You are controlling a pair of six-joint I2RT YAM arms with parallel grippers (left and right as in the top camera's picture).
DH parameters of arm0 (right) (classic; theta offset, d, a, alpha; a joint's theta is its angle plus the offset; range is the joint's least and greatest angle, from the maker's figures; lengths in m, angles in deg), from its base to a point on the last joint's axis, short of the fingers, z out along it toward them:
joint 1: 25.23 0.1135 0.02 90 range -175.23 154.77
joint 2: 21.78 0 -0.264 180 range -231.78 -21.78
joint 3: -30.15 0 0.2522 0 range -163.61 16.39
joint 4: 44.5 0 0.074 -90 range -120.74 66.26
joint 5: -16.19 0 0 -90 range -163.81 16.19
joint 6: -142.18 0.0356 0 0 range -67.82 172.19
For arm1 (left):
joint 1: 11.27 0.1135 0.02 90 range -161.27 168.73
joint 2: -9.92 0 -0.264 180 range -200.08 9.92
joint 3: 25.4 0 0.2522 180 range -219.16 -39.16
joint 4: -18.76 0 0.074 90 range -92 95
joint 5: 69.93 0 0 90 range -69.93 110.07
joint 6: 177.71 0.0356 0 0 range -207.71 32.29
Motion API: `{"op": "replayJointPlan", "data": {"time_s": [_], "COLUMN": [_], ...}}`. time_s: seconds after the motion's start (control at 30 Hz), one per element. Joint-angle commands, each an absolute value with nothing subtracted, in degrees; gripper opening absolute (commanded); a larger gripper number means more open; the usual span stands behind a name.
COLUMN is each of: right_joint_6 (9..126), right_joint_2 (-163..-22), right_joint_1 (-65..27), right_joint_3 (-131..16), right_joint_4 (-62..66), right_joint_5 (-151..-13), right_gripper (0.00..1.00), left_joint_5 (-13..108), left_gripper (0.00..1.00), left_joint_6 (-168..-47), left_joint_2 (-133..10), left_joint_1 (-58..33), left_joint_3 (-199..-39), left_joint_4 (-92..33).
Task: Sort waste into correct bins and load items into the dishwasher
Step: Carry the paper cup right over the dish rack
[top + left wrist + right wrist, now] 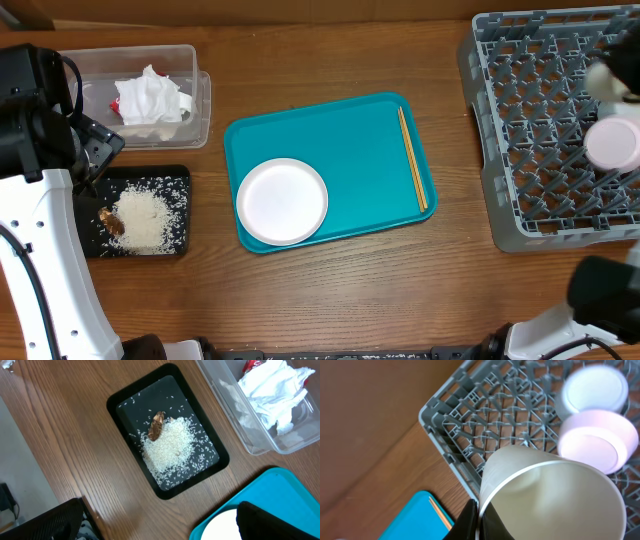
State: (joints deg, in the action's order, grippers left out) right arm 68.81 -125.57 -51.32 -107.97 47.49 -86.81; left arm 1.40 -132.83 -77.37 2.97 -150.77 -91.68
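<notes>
Next, I set the white cup, now held above the rack's corner, down in the grey rack (583, 175) next to the pink bowl with my right gripper.
My left gripper (162, 529) hangs open and empty over the black tray (116, 406). The black tray holds loose rice (170, 445) and a brown food scrap (156, 426). Crumpled tissues (150, 98) and a red wrapper (251, 365) lie in the clear tub (195, 80). A white plate (281, 200) and chopsticks (413, 158) rest on the teal tray. My right gripper (479, 510) is shut on the rim of a white cup (550, 495), held above the grey rack (470, 415) near its corner. A white bowl and a pink bowl sit in the rack.
The rack (520, 220) fills the right side of the table and the teal tray (360, 130) the middle. My left arm (40, 130) stands over the left edge beside the tub. The right arm's dark bulk (605, 290) shows at the lower right.
</notes>
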Motion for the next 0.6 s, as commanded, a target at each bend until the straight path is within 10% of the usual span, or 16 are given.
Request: {"op": "replayJointPlan", "data": {"time_s": [0.0, 0.57], "right_joint_6": [65.1, 59.0], "right_joint_2": [-125.8, -125.9], "right_joint_1": [-57.8, -73.4], "right_joint_3": [-103.5, -66.4], "right_joint_4": [46.4, 22.0], "right_joint_5": [-105.3, -149.2], "right_gripper": [0.04, 0.04], "left_joint_5": [0.6, 0.6], "left_gripper": [1.0, 1.0], "left_joint_6": [-134.2, -134.2], "left_joint_2": [-77.4, -77.4], "left_joint_1": [3.0, 3.0], "left_joint_3": [-150.7, -150.7], "left_joint_4": [-91.8, -91.8]}}
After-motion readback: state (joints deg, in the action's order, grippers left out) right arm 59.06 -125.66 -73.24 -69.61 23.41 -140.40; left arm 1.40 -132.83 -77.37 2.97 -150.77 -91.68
